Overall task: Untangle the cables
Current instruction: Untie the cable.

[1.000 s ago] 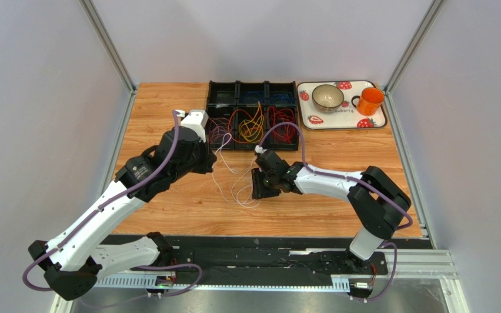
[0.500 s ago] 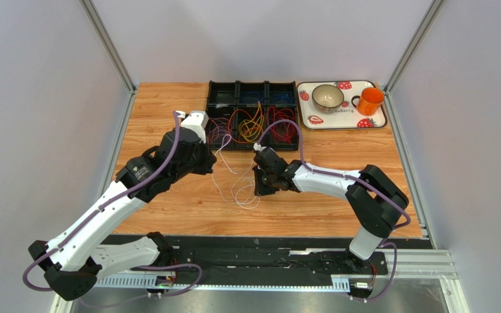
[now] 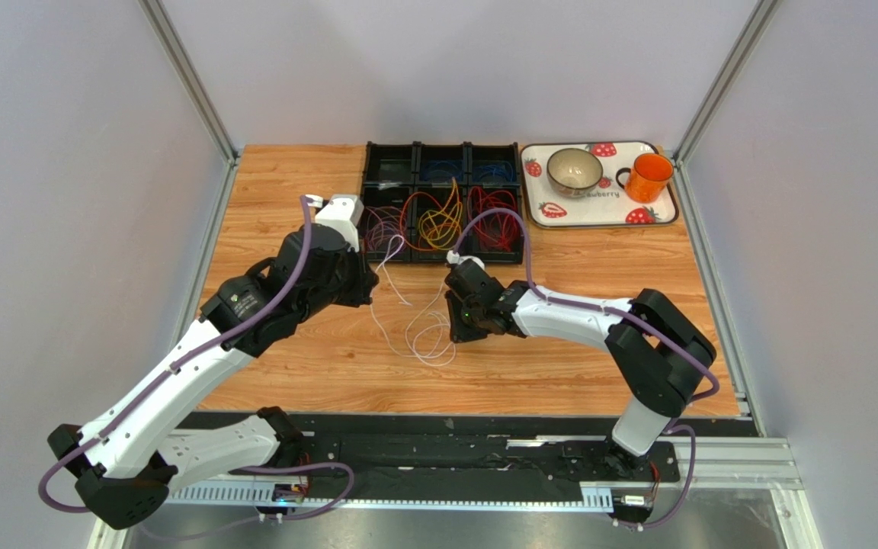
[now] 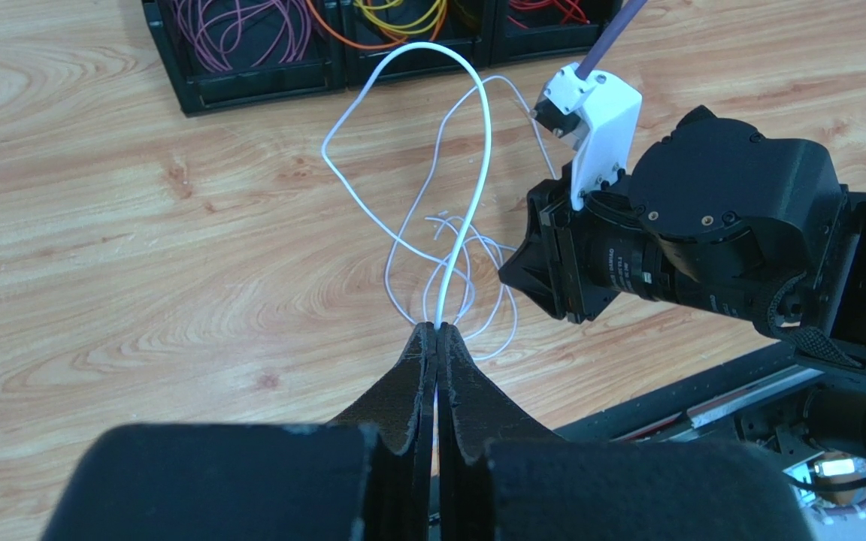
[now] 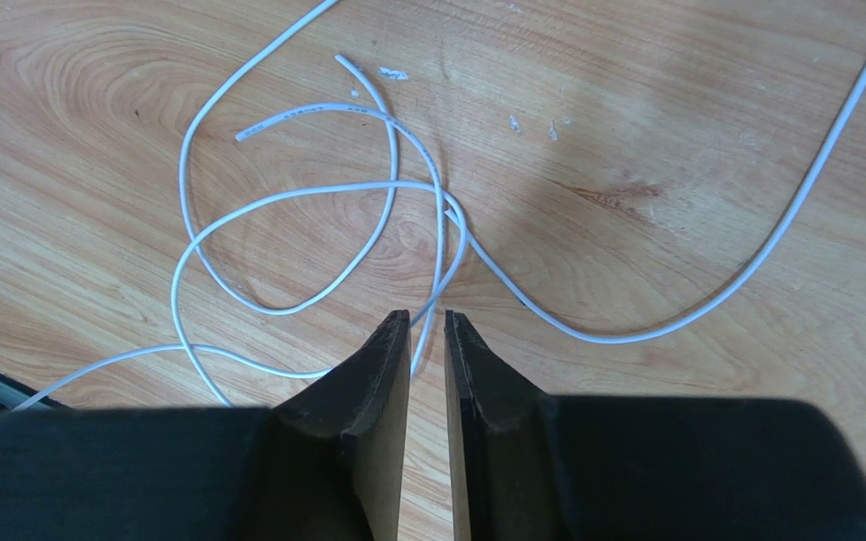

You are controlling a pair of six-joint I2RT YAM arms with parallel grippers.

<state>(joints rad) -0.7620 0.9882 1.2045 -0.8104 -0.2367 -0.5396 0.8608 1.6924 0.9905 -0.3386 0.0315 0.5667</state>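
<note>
The white cable held in my left gripper runs into the tangle, so my right gripper should open, grab the crossing strands of cable [image 5: 440,284] and lift them off the other cable.
Thin white cables [image 3: 415,332] lie in a loose tangle on the wooden table between my two grippers. My left gripper [image 4: 438,329] is shut on one white cable [image 4: 474,169], which rises from its tips in a long loop. In the top view the left gripper [image 3: 367,295] sits left of the tangle. My right gripper [image 5: 427,318] hangs just over the knot of white cables [image 5: 325,214], jaws a narrow gap apart. One loose strand runs into that gap ungripped. Purple [image 3: 384,229], orange and yellow [image 3: 438,223], red [image 3: 495,223] and blue [image 3: 455,169] cables lie in a black bin.
The black divided bin [image 3: 444,149] stands at the back centre. A strawberry-print tray [image 3: 667,212] at the back right holds a bowl [image 3: 574,170] and an orange mug [image 3: 647,177]. The right arm's wrist [image 4: 686,225] is close to my left gripper.
The right gripper has moved a little away from the near edge, over the knot; its jaws narrowed and then parted slightly. The left gripper holds its white cable as before.
</note>
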